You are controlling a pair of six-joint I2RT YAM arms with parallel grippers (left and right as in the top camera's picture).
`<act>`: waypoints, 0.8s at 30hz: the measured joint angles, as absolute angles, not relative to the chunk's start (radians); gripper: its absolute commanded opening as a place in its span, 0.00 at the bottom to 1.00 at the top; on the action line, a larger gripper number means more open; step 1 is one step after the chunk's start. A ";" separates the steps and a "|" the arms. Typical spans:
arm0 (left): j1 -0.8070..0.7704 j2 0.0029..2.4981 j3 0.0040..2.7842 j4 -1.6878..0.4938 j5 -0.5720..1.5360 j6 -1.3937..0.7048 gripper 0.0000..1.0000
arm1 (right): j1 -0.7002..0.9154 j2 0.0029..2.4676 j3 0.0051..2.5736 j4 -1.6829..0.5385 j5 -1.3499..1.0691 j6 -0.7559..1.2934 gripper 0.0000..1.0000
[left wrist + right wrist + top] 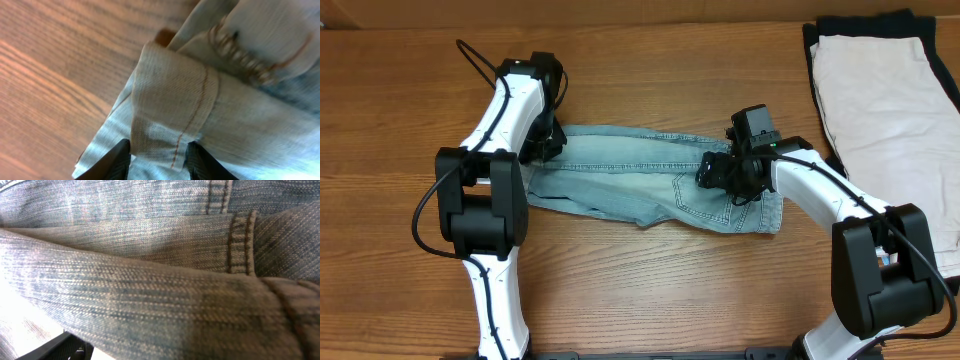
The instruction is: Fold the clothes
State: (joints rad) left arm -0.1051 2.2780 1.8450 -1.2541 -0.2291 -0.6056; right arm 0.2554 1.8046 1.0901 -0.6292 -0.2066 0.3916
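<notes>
The edge of the folded-over hem is all my left gripper has, so it should open, lift clear and take the jeans' leg deeper [222, 132], past the hem's stitching.
Light blue jeans [620, 175] lie across the middle of the wooden table, folded lengthwise, waist to the right. My left gripper [546, 143] is at the leg end on the left. In the left wrist view its two dark fingers [159, 161] close on the turned-up hem [172, 107]. My right gripper [716, 172] is at the waist end. Denim [160, 280] fills the right wrist view and drapes over the jaws; only one dark finger [62, 349] shows at the lower left.
A white garment [880, 95] lies flat at the right on top of a black one [860, 22]. Bare wood table [670, 290] lies in front of the jeans and to the far left.
</notes>
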 measured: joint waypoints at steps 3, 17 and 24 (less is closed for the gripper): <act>-0.105 2.278 1.845 -1.232 -0.228 -0.610 0.41 | 0.255 1.805 1.090 -0.629 -0.206 0.392 0.84; -0.105 2.278 1.814 -1.227 -0.229 -0.632 0.04 | 0.255 1.805 1.090 -0.630 -0.206 0.392 0.84; -0.104 2.278 1.916 -1.308 -0.228 -0.622 0.04 | 0.255 1.805 1.090 -0.632 -0.206 0.392 0.84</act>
State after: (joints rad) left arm -0.1040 2.2784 1.9160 -1.3075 -0.2283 -0.6220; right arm 0.2554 1.8046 1.0901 -0.6323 -0.2058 0.3920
